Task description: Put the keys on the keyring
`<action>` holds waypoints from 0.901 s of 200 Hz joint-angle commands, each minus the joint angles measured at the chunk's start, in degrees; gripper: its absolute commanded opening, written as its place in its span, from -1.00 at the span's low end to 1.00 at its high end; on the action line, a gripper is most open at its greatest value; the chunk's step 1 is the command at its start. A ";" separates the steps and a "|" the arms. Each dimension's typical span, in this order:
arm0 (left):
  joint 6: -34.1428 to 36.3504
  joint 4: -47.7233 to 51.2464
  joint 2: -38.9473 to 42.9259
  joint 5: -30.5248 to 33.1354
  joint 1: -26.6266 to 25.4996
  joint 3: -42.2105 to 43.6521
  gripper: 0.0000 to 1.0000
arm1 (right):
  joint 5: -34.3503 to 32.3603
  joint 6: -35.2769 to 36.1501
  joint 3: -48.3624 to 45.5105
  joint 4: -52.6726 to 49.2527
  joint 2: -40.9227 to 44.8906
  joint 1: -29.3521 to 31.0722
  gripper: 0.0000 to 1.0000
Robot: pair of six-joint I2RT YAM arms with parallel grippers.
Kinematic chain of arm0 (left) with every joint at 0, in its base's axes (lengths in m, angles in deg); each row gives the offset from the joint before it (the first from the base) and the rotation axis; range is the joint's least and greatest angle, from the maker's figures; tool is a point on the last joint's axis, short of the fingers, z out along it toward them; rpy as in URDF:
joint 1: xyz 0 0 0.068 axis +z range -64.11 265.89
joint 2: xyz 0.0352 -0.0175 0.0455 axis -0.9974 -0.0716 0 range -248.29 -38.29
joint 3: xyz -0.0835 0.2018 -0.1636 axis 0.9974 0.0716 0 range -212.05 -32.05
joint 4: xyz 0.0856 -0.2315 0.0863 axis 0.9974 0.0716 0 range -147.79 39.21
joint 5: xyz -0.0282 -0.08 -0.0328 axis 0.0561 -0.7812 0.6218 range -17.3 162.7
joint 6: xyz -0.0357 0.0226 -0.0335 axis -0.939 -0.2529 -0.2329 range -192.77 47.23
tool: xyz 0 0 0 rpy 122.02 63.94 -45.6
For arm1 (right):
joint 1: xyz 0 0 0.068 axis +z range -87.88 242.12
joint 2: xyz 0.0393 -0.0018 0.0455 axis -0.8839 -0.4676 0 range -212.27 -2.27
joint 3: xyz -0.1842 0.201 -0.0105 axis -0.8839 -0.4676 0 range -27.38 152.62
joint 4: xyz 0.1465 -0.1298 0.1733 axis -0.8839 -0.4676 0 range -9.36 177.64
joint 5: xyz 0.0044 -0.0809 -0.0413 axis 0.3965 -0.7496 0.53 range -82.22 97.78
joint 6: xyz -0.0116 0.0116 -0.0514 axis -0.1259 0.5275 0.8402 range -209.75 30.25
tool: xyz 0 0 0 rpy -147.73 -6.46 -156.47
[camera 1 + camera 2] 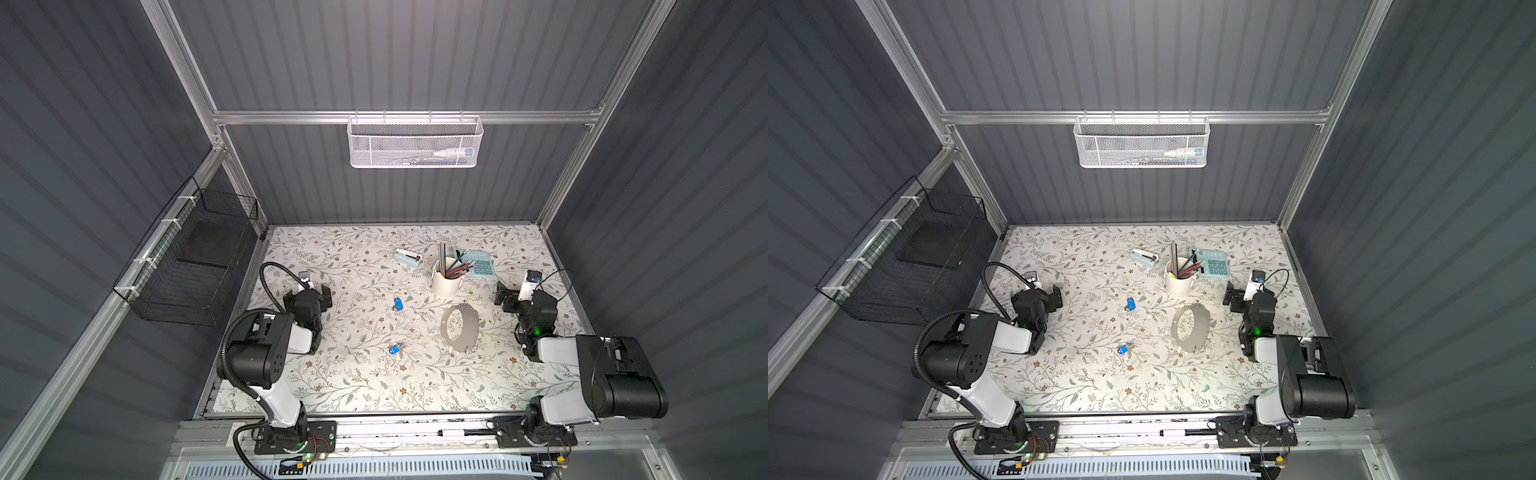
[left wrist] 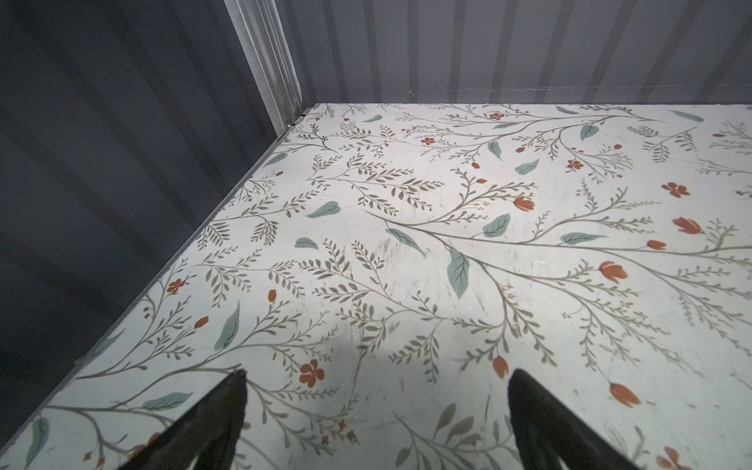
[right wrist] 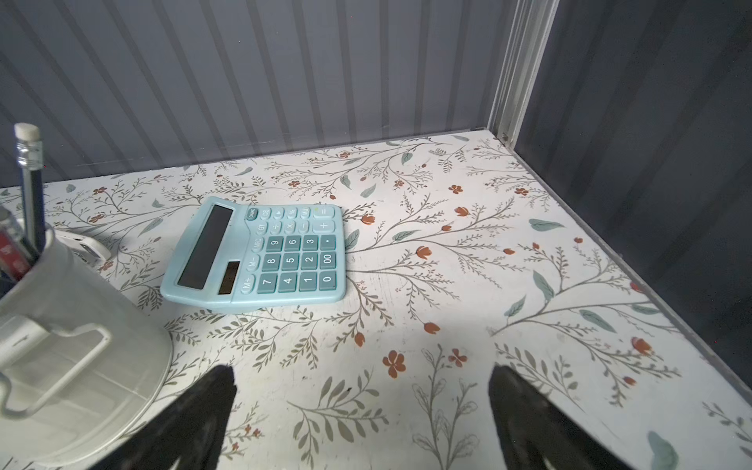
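Note:
My right gripper should close on the small metal ring (image 1: 464, 351) at the grey keyring's front end, away from the white cup.
Two keys with bright blue tags lie apart on the floral table (image 1: 374, 386) in both top views. One key (image 1: 398, 304) (image 1: 1131, 304) is near the middle and the other key (image 1: 395, 350) (image 1: 1122, 350) lies closer to the front. A broad grey metal plate with an oval opening and small wire rings at its edge lies flat to their right, in front of the white cup. My left gripper (image 1: 308, 291) (image 2: 378, 386) is open at the left side over bare table. My right gripper (image 1: 519, 291) (image 3: 364, 378) is open at the right, beside the cup. Neither wrist view shows keys or plate.
A white cup (image 1: 446, 282) (image 3: 61, 325) of pencils stands at the back, with a pale blue calculator (image 1: 482, 264) (image 3: 260, 256) and a pale blue stapler (image 1: 407, 257) nearby. A black wire basket (image 1: 195, 270) hangs on the left wall, a white mesh basket (image 1: 415, 141) on the back wall.

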 commanded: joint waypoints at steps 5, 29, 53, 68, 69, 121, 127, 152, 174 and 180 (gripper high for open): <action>0.32 1.94 -0.40 -1.32 0.95 -0.56 0.99 | 0.72 0.51 0.74 0.49 0.18 -0.24 0.98; 0.06 2.15 -0.40 -1.99 1.46 -0.59 0.99 | 0.57 0.53 0.69 0.56 0.20 -0.16 0.98; 0.07 2.17 -0.35 -2.04 1.46 -0.53 0.99 | 0.65 0.50 0.87 0.23 0.16 -0.12 0.98; 0.07 2.22 -0.35 -2.08 1.46 -0.60 0.99 | 0.72 0.50 0.96 0.04 0.04 -0.16 0.98; 0.07 2.20 -0.35 -2.06 1.46 -0.61 0.99 | 0.72 0.50 0.96 0.04 0.01 -0.16 0.98; 0.09 3.05 -0.38 -2.27 1.46 -0.96 0.99 | 0.78 0.50 1.14 -0.18 0.10 -0.22 0.98; 0.14 3.05 -0.42 -2.29 1.46 -0.96 0.99 | 0.74 0.51 1.14 -0.20 0.07 -0.16 0.98; 0.08 3.06 -0.36 -2.35 1.46 -0.96 0.99 | 0.87 0.50 1.23 -0.40 -0.04 -0.25 0.98; -0.06 3.05 -0.35 -2.38 1.47 -0.96 1.00 | 0.87 0.50 1.23 -0.40 0.06 -0.25 0.98; -0.08 3.06 -0.20 -2.54 1.54 -0.88 1.00 | 1.01 0.42 1.23 -0.40 0.00 -0.31 0.98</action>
